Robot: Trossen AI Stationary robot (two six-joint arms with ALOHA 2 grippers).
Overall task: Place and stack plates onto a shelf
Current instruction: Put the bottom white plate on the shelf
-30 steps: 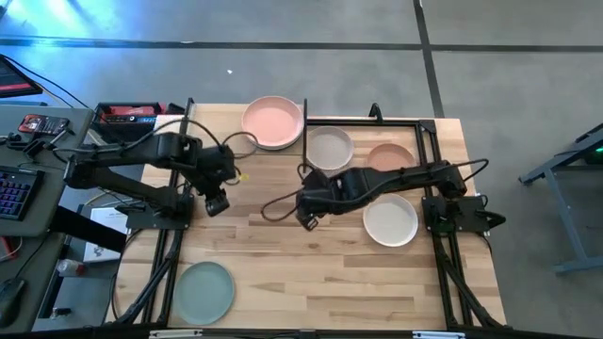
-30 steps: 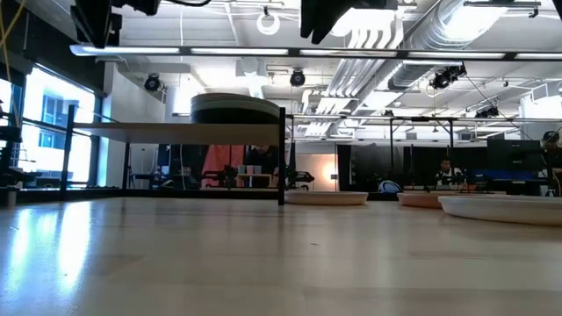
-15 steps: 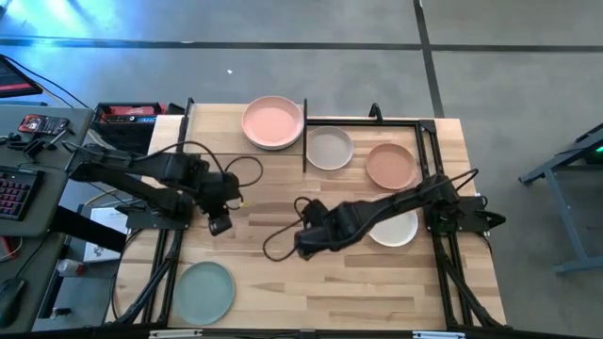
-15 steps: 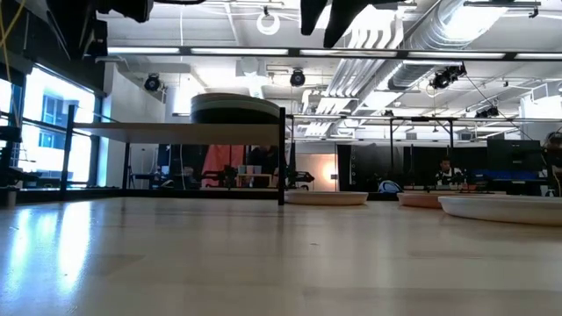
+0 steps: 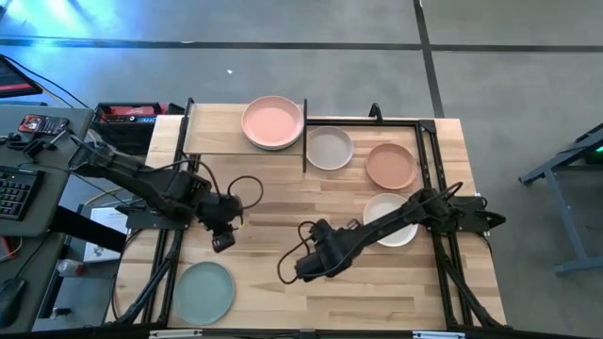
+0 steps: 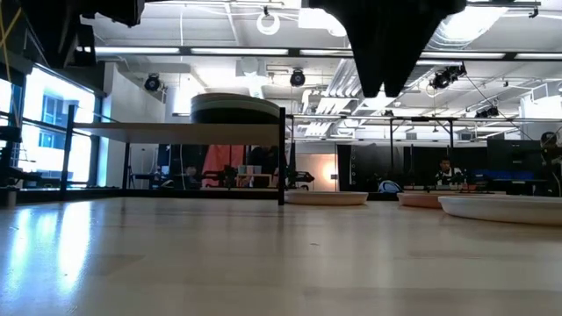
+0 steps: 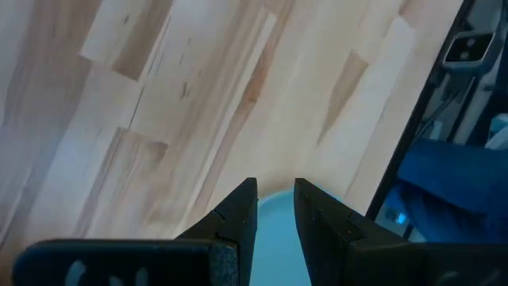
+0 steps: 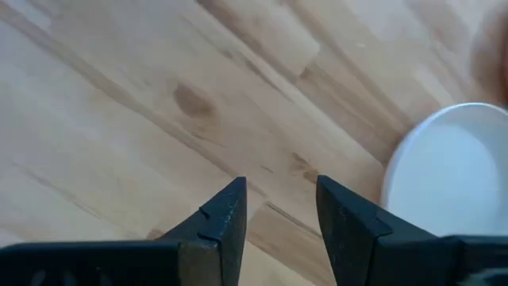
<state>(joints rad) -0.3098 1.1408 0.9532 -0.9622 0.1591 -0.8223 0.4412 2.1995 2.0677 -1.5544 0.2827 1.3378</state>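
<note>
The white plate's rim (image 5: 379,242) (image 8: 386,197), on the side away from the terracotta plate, is next for my right gripper, which should go there and close on it.
Several plates lie flat on the table in the high view: pale grey-green (image 5: 204,292) near the near-left corner, white (image 5: 391,221), terracotta (image 5: 390,166), beige-grey (image 5: 330,148). A pink plate (image 5: 273,122) tops a stack (image 6: 234,108) on the shelf board (image 5: 212,141) at the far edge. My left gripper (image 5: 223,242) hovers open, by a narrow gap, just far of the grey-green plate (image 7: 278,234). My right gripper (image 5: 306,268) hovers open over bare wood, left of the white plate (image 8: 444,171).
The shelf's black uprights (image 5: 304,141) and a black frame (image 5: 419,127) stand along the far and right sides. Bare wood (image 5: 283,202) stretches across the table's middle and near side. Cables loop from both wrists. Left of the table sit a keyboard and tools (image 5: 28,127).
Both grippers have travelled from the table's middle toward the near edge. The left one has come close to the grey-green plate. The right one has swung near and stretched out low, its arm uncovering the terracotta plate and crossing the white one. No plate has moved.
</note>
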